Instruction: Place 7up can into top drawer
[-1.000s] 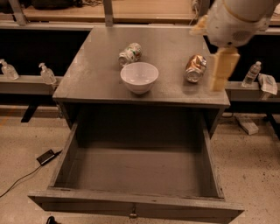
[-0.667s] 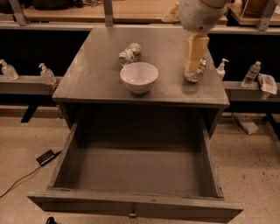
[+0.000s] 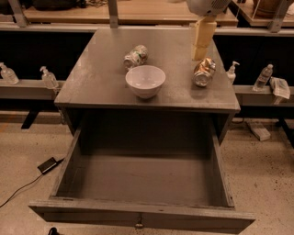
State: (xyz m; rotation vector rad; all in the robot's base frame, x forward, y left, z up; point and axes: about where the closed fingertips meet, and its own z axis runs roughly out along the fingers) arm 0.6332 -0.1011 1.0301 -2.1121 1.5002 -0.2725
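The 7up can is behind the white bowl, and my gripper should go there next and close around the can's body [image 3: 137, 56].
The 7up can [image 3: 135, 56] lies on its side on the grey cabinet top [image 3: 96, 78], just behind a white bowl [image 3: 145, 81]. It is whitish-silver with green and red marks and is dented. The top drawer [image 3: 138, 214] is pulled wide open below the cabinet top, with nothing inside it, and a small metal knob [image 3: 138, 225] sits on its front panel. My gripper [image 3: 200, 56] hangs from the top of the view, above the back right of the cabinet top. It is just behind an orange-gold can [image 3: 204, 72] and well to the right of the 7up can, and holds nothing.
Benches on both sides carry small pump bottles [image 3: 48, 77] and a water bottle [image 3: 263, 76]. A black power adapter with a cable [image 3: 47, 165] lies on the floor to the left of the drawer. A wooden shelf [image 3: 151, 11] runs behind the cabinet.
My gripper has moved left and towards the back, from the right side of the orange-gold can to just behind it. The cans, bowl and drawer have not moved.
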